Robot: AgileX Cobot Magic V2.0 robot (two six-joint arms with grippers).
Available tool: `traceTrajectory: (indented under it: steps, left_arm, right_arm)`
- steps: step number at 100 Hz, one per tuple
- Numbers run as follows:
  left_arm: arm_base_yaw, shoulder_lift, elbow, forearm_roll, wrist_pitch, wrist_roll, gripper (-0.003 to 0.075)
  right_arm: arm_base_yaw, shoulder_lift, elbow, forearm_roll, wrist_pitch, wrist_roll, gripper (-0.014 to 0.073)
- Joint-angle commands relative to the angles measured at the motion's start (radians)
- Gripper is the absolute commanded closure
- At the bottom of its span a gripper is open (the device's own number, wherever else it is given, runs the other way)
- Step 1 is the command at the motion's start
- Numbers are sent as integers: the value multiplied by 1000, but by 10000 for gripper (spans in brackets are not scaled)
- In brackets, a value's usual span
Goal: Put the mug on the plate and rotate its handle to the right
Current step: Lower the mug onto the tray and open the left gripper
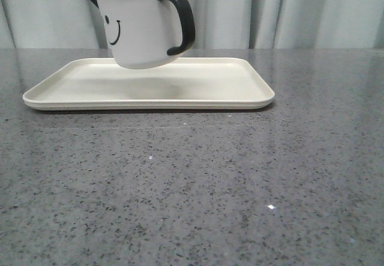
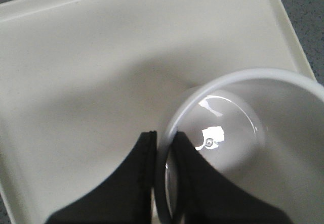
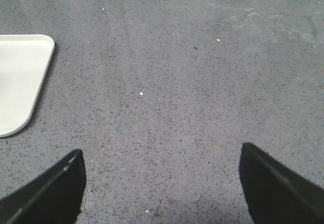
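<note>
My left gripper is going to let go of the white mug on the cream plate (image 1: 146, 92), close behind the middle of the plate's front rim.
The white mug (image 1: 141, 29) with its black smiley face hangs tilted just above the cream plate (image 1: 234, 89), its black handle (image 1: 183, 20) pointing right. My left gripper (image 2: 164, 143) is shut on the mug's rim (image 2: 243, 75), one finger inside and one outside; the plate (image 2: 91, 57) lies below. In the front view only a bit of that arm shows behind the mug. My right gripper (image 3: 161, 155) is open over bare grey tabletop, to the right of the plate's corner (image 3: 25, 77).
Grey speckled tabletop (image 1: 198, 188) stretches in front of and to the right of the plate. A pale curtain (image 1: 288, 11) hangs behind the table's far edge.
</note>
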Motion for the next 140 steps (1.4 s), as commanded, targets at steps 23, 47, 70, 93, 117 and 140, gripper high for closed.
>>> traceTrajectory:
  steps: [23,47,70,93,117,140]
  left_arm:
    - [-7,26,-53,-13,-31,-4,741]
    - [-7,52,-53,-12,-33,-4,741]
    - [-7,52,-53,-12,-38,1,740]
    - [-7,52,-53,-12,-37,1,733]
    - [-7,52,-60,-12,-42,1,448]
    - [-7,52,-65,-12,-47,1,258]
  right_arm:
    - [-6,13,-36,-10,-63,-5,-20]
    - [-6,13,-36,-10,-63,-5,-20]
    - [-6,13,-36,-10,-64,-5,-20]
    - [-6,13,-36,-10,-64,-5,-20]
    - [-6,13,-36,-10,-64,-5,-20]
    - [-6,13,-36,-10,-64,-5,-20]
